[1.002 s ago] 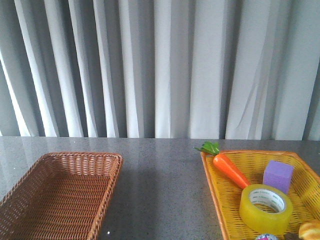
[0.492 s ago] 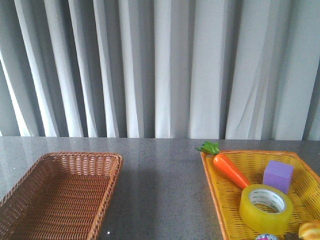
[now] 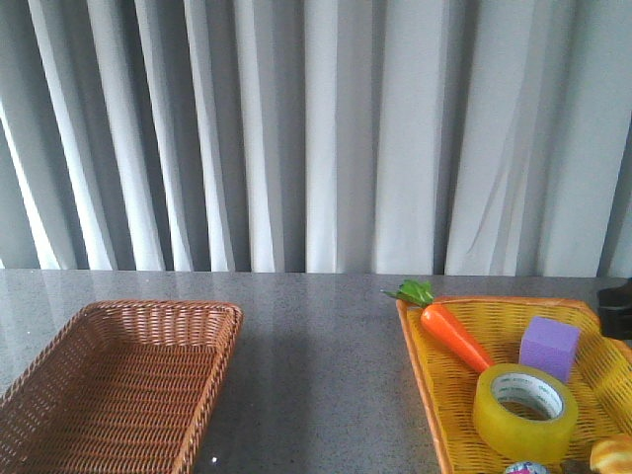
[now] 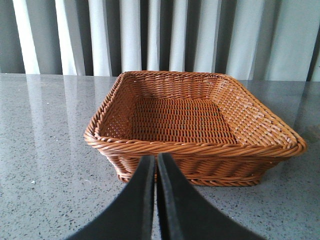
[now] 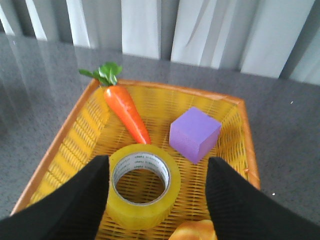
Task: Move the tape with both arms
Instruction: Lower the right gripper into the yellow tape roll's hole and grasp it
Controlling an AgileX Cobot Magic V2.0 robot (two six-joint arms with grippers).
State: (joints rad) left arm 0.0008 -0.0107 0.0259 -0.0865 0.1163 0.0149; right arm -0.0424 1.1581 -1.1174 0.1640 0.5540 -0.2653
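Observation:
The side of the tape [image 3: 564,403] [image 5: 172,181] lies between the purple cube and the yellow-orange rounded thing. Next, my right gripper closes there.
The tape [image 3: 521,423], a yellow roll with a white printed core, lies flat in the yellow basket [image 3: 420,346] at the right. In the right wrist view the tape [image 5: 141,214] sits just inside the left finger of my open right gripper [image 5: 157,161], which hovers above the basket with nothing held. A dark part of the right arm [image 3: 619,308] shows at the right edge of the front view. My left gripper [image 4: 156,161] is shut and empty, low over the table in front of the brown wicker basket [image 4: 195,149].
The yellow basket also holds a carrot [image 5: 125,114], a purple cube [image 5: 194,133], a yellow-orange rounded thing [image 5: 196,232] and a patterned ball [image 3: 526,468]. The brown basket [image 3: 118,385] is empty at the left. Grey curtains hang behind the grey stone table [image 3: 316,355].
A dark part of the right arm has come into the front view at its right edge. The tape and both baskets have not moved.

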